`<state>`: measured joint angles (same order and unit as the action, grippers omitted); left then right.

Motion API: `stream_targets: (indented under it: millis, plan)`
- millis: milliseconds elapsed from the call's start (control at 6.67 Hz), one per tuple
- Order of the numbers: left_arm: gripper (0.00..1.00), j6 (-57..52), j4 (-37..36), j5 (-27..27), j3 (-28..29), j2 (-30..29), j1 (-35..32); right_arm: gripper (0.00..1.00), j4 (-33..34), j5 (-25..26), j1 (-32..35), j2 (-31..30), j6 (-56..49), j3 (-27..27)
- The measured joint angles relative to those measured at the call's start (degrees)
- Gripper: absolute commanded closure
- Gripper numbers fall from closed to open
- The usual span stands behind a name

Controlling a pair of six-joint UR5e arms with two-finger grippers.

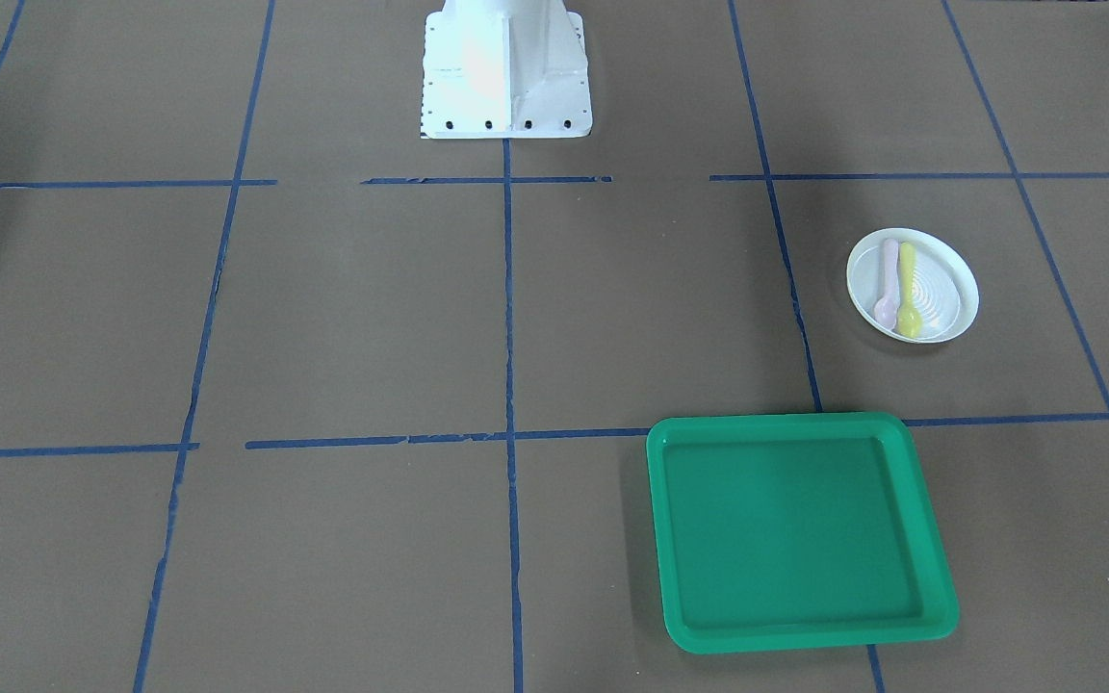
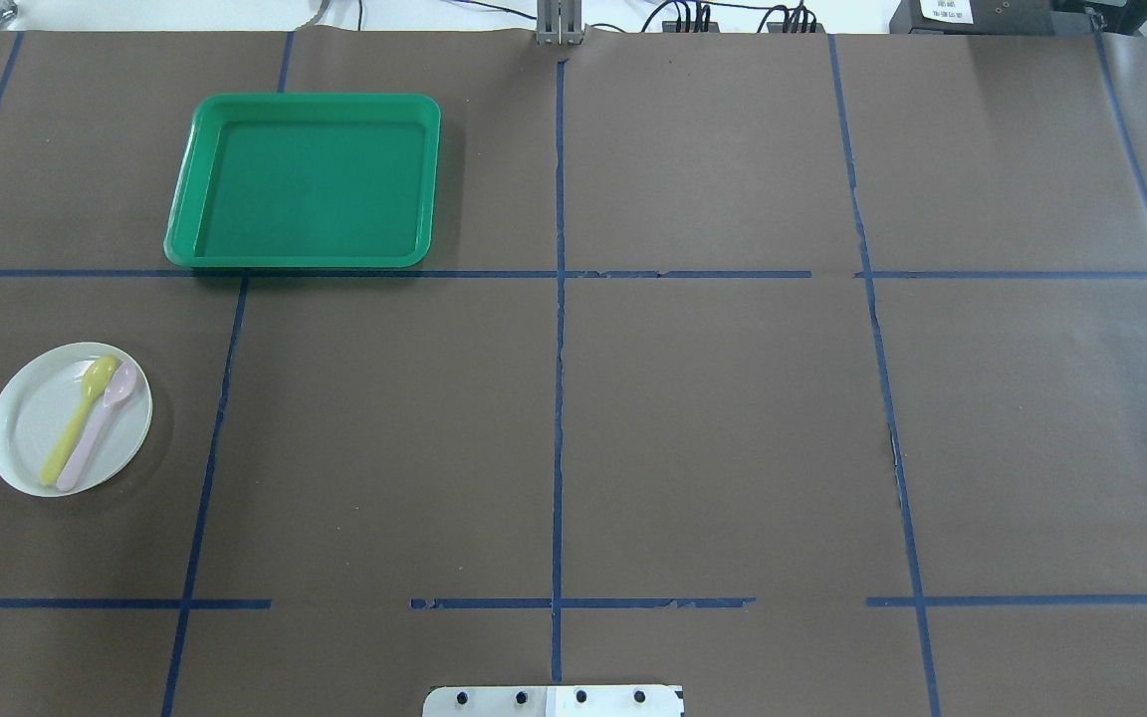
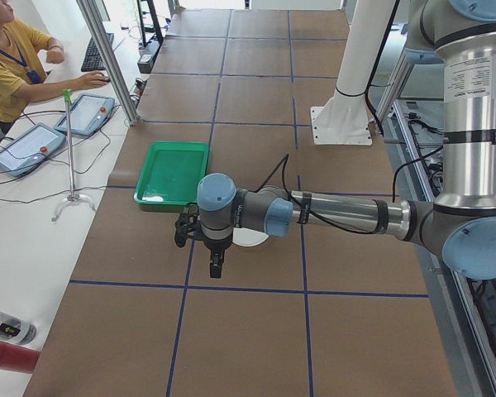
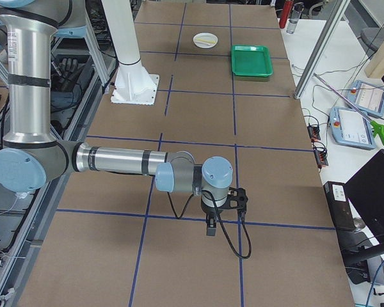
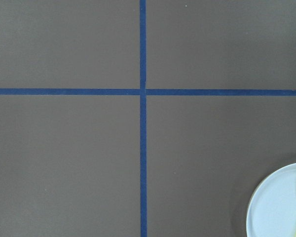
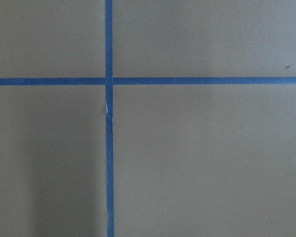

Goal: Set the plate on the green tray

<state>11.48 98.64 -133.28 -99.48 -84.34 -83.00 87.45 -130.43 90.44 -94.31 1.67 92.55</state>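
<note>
I should next move my left gripper to the white plate's rim (image 1: 975, 291) (image 5: 247, 223) on the yellow spoon's side, away from the pink spoon, and close it there.
The small white plate (image 1: 944, 289) lies on the brown table with a pink spoon (image 1: 889, 284) and a yellow spoon (image 1: 909, 289) on it. It also shows in the overhead view (image 2: 31, 428), and its edge shows in the left wrist view (image 5: 276, 207). The green tray (image 1: 800, 534) lies flat and holds nothing, and is apart from the plate; in the overhead view it (image 2: 305, 179) is at the far left. My left gripper (image 3: 217, 266) hangs above the table beside the plate, partly hiding it. My right gripper (image 4: 210, 227) hangs far from both. I cannot tell whether either is open or shut.
The white robot base (image 1: 504, 72) stands at the table's robot side. Blue tape lines (image 2: 558, 349) cross the table. A person (image 3: 8, 58) sits at the side bench with two pendants (image 3: 87, 113) and a pole stand (image 3: 72, 165).
</note>
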Motion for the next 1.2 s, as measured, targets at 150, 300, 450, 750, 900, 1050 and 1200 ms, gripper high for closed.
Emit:
stream_targets:
  millis: [150,300,450,750,900,1050,1200]
  plan:
    - [0.00,5.36,6.49,-2.20,1.57,0.72,4.72,0.00,0.00,0.00,0.00,0.00,0.00,0.00]
    - [0.00,15.97,15.84,-1.94,3.37,1.40,11.40,0.00,0.00,0.00,0.00,0.00,0.00,0.00]
    - [0.00,26.87,25.99,-0.30,6.06,1.68,18.16,0.00,0.00,-0.02,0.00,0.00,0.00,0.00]
    - [0.03,36.87,38.65,3.54,11.47,1.86,25.00,0.00,0.00,-0.06,0.00,0.00,-0.02,0.00]
    - [0.10,37.80,40.21,4.52,12.22,1.88,25.81,0.00,0.00,-0.04,0.00,0.00,-0.04,0.00]
    - [0.22,38.08,40.75,4.73,12.62,1.89,26.09,0.00,0.00,-0.05,0.00,0.00,-0.02,0.00]
    - [0.35,38.10,40.95,4.77,13.10,1.89,26.30,0.00,0.00,-0.02,0.00,0.00,-0.01,0.00]
